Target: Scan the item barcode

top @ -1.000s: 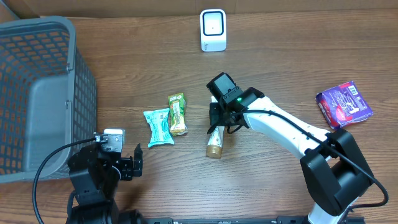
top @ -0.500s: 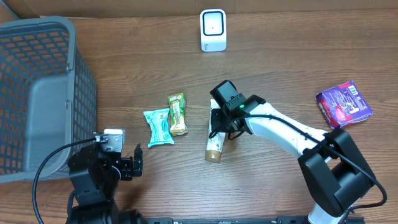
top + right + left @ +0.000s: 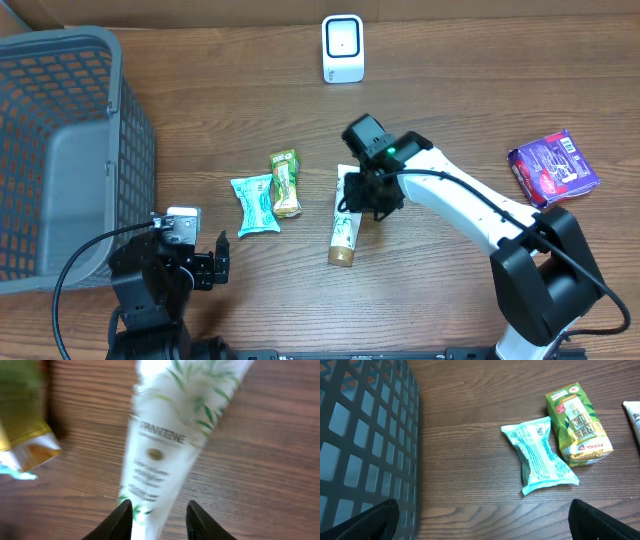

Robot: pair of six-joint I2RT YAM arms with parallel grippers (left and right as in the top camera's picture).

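Observation:
The white tube slants across most of my right fingers' gap; next I shift and pinch the tube's side (image 3: 335, 215) nearest the green tea carton.
A white Pantene tube (image 3: 343, 228) with a gold cap lies flat on the wooden table, cap toward the front. My right gripper (image 3: 364, 196) hovers over its upper end, jaws open on either side. In the right wrist view the tube (image 3: 167, 445) runs down between the fingertips (image 3: 118, 522), with a gap on the right side of the gripper (image 3: 157, 520). The white barcode scanner (image 3: 342, 48) stands at the back centre. My left gripper (image 3: 221, 263) rests open near the front left; its view shows the gripper (image 3: 482, 522) empty near the teal packet.
A grey mesh basket (image 3: 60, 150) fills the left side. A teal packet (image 3: 254, 204) and a green tea carton (image 3: 285, 183) lie left of the tube. A purple packet (image 3: 553, 167) lies at the far right.
The right gripper has opened and shifted slightly right and back. The tube has dropped free, now lying flat a little nearer the front edge. The left arm has not moved.

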